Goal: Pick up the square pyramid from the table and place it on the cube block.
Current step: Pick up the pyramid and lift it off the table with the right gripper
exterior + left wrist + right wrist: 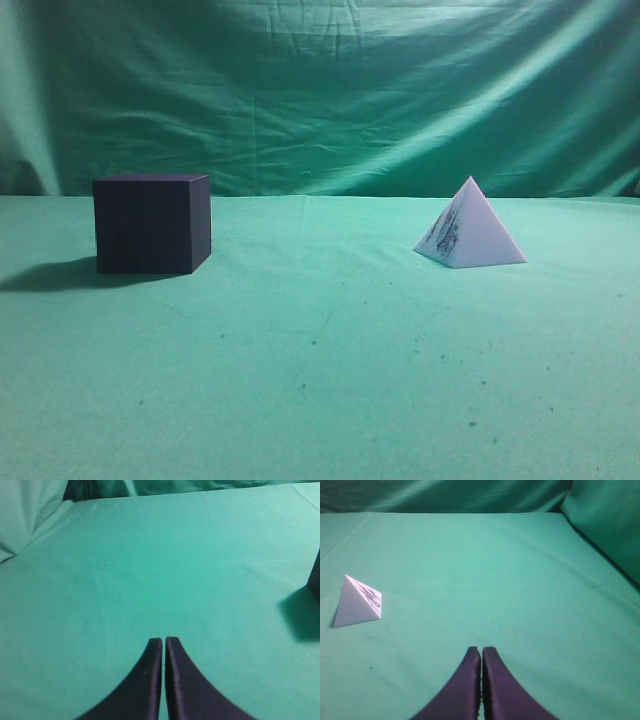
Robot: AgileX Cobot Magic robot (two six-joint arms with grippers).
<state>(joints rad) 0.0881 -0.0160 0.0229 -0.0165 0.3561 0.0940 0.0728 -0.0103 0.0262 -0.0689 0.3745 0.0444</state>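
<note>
Next, my right gripper should go to the opposite scribbled sides (pixel 450 234) (pixel 371 600) of the white square pyramid and close there, leaving its plain side between the fingers.
The white square pyramid (pixel 471 231) stands upright on the green table (pixel 330 360) at the right, its left face marked with dark scribbles. The dark cube block (pixel 152 223) stands at the left, well apart from it. Neither gripper shows in the exterior view. In the right wrist view my right gripper (pixel 482 651) is shut and empty above the cloth, and the pyramid (pixel 357 603) lies ahead to its left. In the left wrist view my left gripper (pixel 164 640) is shut and empty, and only an edge of the cube (pixel 315 577) shows at the far right.
A wrinkled green backdrop cloth (pixel 320 90) hangs behind the table. Backdrop folds rise at the left of the left wrist view (pixel 25 515) and at the right of the right wrist view (pixel 605 525). Bare green cloth lies between cube and pyramid.
</note>
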